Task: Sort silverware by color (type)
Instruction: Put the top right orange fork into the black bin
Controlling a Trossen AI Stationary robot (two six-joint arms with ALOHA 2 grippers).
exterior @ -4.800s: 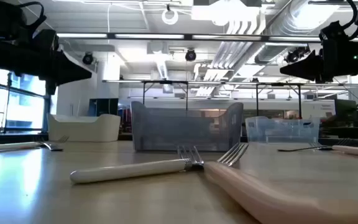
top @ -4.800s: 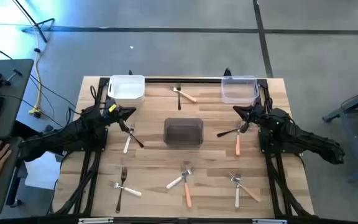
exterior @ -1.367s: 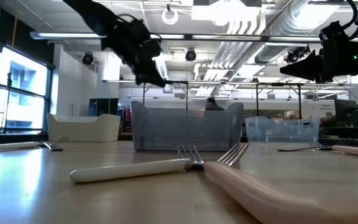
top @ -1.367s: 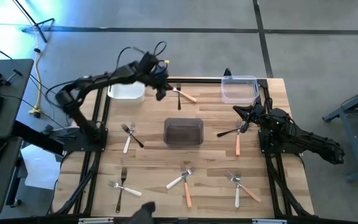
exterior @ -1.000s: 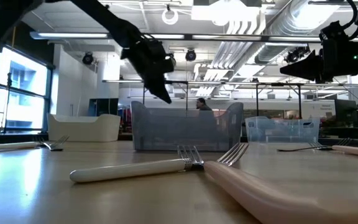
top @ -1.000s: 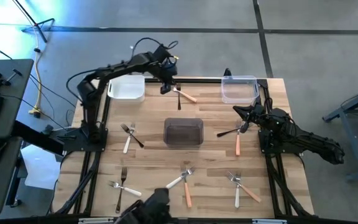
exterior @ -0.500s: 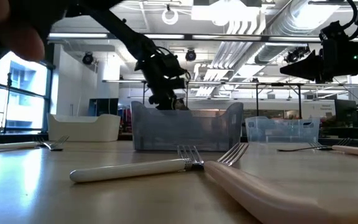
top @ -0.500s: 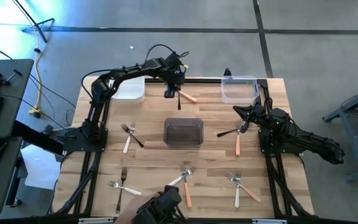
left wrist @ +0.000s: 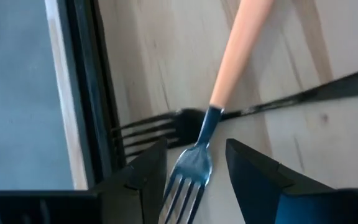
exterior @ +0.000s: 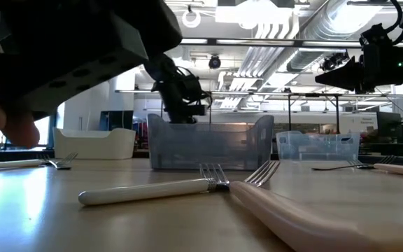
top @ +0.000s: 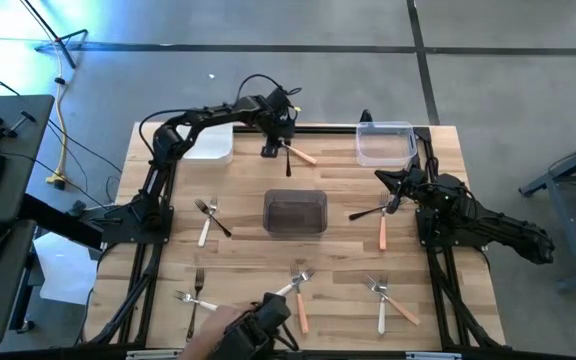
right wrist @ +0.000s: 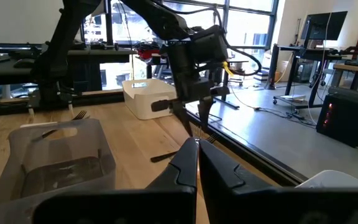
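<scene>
I should move my left gripper down and towards the handle and grip the orange fork's neck [left wrist: 210, 124] beside its handle, because the gripper's fingers are around the orange fork's teeth, far from the handle.
An orange-handled fork [top: 302, 155] lies across a black fork [top: 288, 162] at the table's far edge, between the white tub [top: 208, 146] and the clear tub [top: 385, 144]. My left gripper [top: 271, 151] is low over them and open. Its fingers stand on either side of the orange fork's tines [left wrist: 191, 169] without touching them. My right gripper [top: 392, 205] waits shut at the right, above a black fork [top: 368, 212] and an orange fork [top: 382, 232]. More forks lie at the left [top: 206, 220] and along the near edge [top: 300, 300].
A dark grey tub [top: 295, 212] stands in the table's middle. A person's hand with a dark object [top: 253, 335] reaches in over the near edge and fills the upper left of the low view [exterior: 68, 42]. The table's black frame rail [left wrist: 95, 87] runs just beyond the forks.
My left gripper has gone toward the table's right along the far edge and down onto the crossed forks, and its fingers have opened. A person's hand with a dark object has come in over the near edge.
</scene>
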